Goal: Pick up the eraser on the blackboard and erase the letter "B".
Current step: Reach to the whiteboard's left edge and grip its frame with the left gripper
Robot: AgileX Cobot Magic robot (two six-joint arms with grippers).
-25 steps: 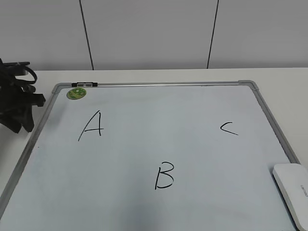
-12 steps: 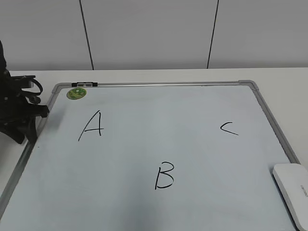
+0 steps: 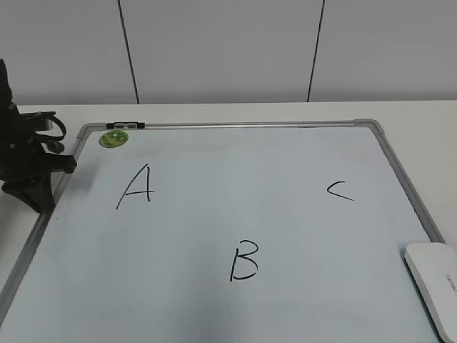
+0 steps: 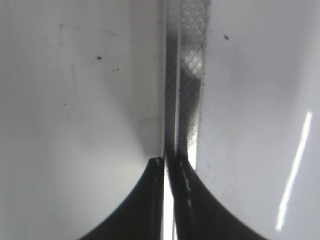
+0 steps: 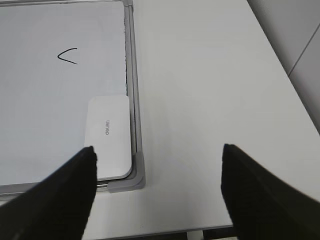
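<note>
The robot's right gripper needs to go to the white eraser next and close across the middle of its long sides (image 3: 435, 286) (image 5: 107, 129), beside the printed label.
The white eraser (image 3: 435, 282) lies flat on the whiteboard's (image 3: 214, 179) near right corner. The right wrist view shows the eraser (image 5: 107, 137) against the grey frame of the whiteboard (image 5: 40, 100). The black letter "B" (image 3: 243, 261) is at the board's middle front. My right gripper (image 5: 157, 150) is open and empty, high above the table just right of the eraser; it is out of the exterior view. My left gripper (image 3: 32, 175) is shut and empty at the board's left edge; in the left wrist view the left gripper (image 4: 167, 162) hangs over the frame rail (image 4: 187, 75).
A black "A" (image 3: 137, 187) is at the board's left and a black "C" (image 3: 340, 190) at its right; the "C" also shows in the right wrist view (image 5: 67, 56). A round green sticker (image 3: 113, 138) sits at the far left corner. White table (image 5: 210, 90) lies right of the board.
My left arm has moved right, up to the board's left frame. The eraser and the letters have not moved.
</note>
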